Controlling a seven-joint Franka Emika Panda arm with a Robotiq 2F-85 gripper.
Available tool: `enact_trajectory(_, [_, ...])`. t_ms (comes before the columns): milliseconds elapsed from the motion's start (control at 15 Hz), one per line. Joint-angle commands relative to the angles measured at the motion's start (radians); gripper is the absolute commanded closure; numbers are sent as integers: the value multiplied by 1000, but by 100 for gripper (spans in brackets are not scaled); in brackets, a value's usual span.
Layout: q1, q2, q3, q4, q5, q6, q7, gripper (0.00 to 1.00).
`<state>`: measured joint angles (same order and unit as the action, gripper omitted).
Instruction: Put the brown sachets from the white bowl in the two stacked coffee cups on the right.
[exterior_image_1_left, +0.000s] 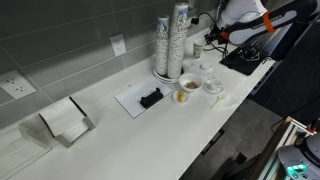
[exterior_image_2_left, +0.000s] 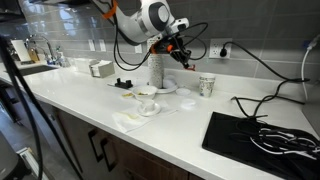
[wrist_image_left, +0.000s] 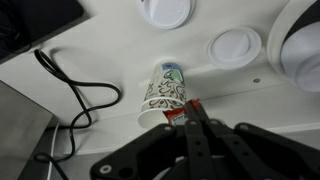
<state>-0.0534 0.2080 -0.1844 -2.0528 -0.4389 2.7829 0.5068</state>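
Observation:
My gripper needs to move farther outward before it releases the reddish-brown sachet inside the patterned paper coffee cup (exterior_image_1_left: 197, 48) (wrist_image_left: 159, 115) near the wall. The sachet is not yet over the cup's opening, so it's too early to let go.
My gripper (wrist_image_left: 190, 110) is shut on one reddish-brown sachet (wrist_image_left: 177, 114), held a little short of the patterned paper coffee cup (wrist_image_left: 163, 93). In both exterior views the gripper (exterior_image_2_left: 185, 60) (exterior_image_1_left: 208, 40) hangs over the counter near the wall outlet, with the cup (exterior_image_2_left: 207, 85) lower down and farther outward. The white bowl (exterior_image_1_left: 213, 87) (exterior_image_2_left: 149, 91) sits near the tall stacks of paper cups, and two white cup lids show at the top of the wrist view (wrist_image_left: 165, 10). Brown sachets lie in it.
Tall stacks of paper cups (exterior_image_1_left: 170, 40) (exterior_image_2_left: 157, 68) stand on a white plate (wrist_image_left: 300, 40). A flat white dish (wrist_image_left: 235, 45) and a dish of yellowish packets (exterior_image_1_left: 181, 96) lie nearby. A black mat (exterior_image_2_left: 260, 135) with cables (wrist_image_left: 80, 95) lies beside the cup. A napkin holder (exterior_image_1_left: 65, 120) stands further along the counter.

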Motion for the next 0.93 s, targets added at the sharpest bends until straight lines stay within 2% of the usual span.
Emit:
enact_trajectory(0, [-4, 85, -34, 110, -33, 56, 39, 100])
enact_trajectory(67, [-1, 39, -18, 44, -6, 30, 5, 100])
enact_trajectory(467, [0, 51, -23, 52, -6, 33, 3, 99])
enact_trajectory(600, [37, 101, -95, 108, -132, 105, 105, 100])
enact_trajectory(867, [62, 187, -177, 192, -235, 231, 189, 100])
